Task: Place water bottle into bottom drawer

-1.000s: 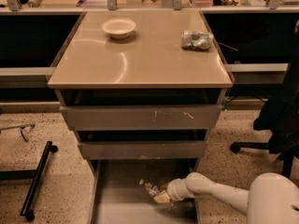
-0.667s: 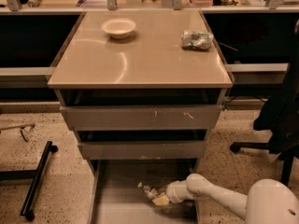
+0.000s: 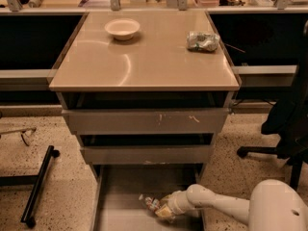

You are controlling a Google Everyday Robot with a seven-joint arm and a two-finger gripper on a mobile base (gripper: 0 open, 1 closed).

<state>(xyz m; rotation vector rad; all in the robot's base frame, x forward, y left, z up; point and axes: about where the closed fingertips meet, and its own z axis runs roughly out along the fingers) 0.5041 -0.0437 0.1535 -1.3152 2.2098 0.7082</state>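
Observation:
Next, I set the water bottle down with my gripper on the grey bottom in the middle of the bottom drawer (image 3: 148, 205). The bottle is now low inside, towards the front.
The bottom drawer (image 3: 120, 186) is pulled out at the foot of the cabinet, showing its plain grey floor. The water bottle (image 3: 150, 203), small and clear with a coloured label, lies low inside the drawer, near the floor towards the front. My gripper (image 3: 163, 211) reaches in from the right on the white arm (image 3: 216, 203) and is shut on the bottle's right end, holding it just over the drawer floor.
The two upper grey drawers (image 3: 144, 121) are closed above. On the tan tabletop stand a white bowl (image 3: 122, 28) and a crumpled foil bag (image 3: 202, 40). A black office chair (image 3: 288, 114) stands to the right, and a black bar (image 3: 38, 184) lies on the floor to the left.
My gripper and the water bottle have moved together slightly lower and toward the drawer's front. Nothing else has moved.

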